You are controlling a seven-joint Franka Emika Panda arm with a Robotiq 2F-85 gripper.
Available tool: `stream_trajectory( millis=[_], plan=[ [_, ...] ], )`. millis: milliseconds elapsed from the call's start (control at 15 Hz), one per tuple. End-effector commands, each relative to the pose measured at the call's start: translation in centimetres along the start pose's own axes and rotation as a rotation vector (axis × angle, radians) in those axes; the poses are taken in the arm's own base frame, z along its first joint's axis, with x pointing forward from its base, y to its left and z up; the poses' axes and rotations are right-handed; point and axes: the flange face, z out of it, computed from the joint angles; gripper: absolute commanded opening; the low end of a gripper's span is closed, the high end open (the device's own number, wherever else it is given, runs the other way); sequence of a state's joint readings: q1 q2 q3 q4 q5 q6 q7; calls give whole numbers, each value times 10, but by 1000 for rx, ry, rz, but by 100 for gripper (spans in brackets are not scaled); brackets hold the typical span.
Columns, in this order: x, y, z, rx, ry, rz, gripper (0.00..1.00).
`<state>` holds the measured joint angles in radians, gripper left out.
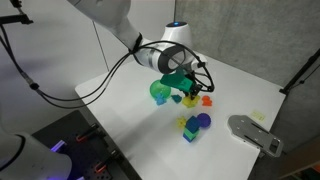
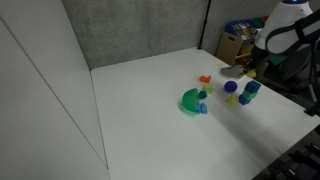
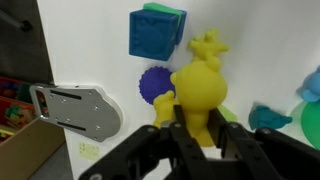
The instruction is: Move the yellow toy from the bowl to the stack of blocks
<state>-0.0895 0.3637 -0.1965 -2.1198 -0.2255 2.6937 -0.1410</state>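
Next, my gripper releases the yellow toy on top of the blue cube [image 1: 193, 122] [image 3: 155, 48], on the side that faces the purple rounded piece. The toy is now held above the table.
In the wrist view my gripper [image 3: 198, 118] is shut on the yellow toy [image 3: 203, 82] and holds it above the table. Just beyond it is the stack of blocks: a blue cube [image 3: 155, 33] with a green piece behind it and a purple rounded piece [image 3: 153, 86]. The green bowl [image 3: 312, 120] shows only at the right edge of that view. In exterior view 1 the gripper [image 1: 187, 80] hangs near the green bowl [image 1: 160, 92] [image 2: 191, 101], and in exterior view 2 beyond the stack of blocks [image 1: 195, 125] [image 2: 240, 93]. The yellow toy can be made out there.
A grey flat metal object [image 3: 75, 108] [image 1: 255, 133] lies beside the stack near the table edge. A teal toy [image 3: 268, 117] and an orange toy [image 1: 207, 100] [image 2: 205, 79] lie near the bowl. A box of clutter stands off the table [image 2: 235, 45].
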Motion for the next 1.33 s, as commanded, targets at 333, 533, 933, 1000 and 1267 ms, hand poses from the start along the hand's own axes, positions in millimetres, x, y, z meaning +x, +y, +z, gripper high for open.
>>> stream_trajectory(
  millis=[333, 533, 933, 1000, 1267],
  plan=[
    [-30, 59, 24, -65, -14, 100, 9],
    [-39, 61, 34, -54, -43, 109, 9],
    [-51, 47, 51, -2, -72, 101, 9],
    [-52, 46, 52, 4, -66, 102, 9],
    [-53, 46, 57, 1, -50, 102, 9]
  ],
)
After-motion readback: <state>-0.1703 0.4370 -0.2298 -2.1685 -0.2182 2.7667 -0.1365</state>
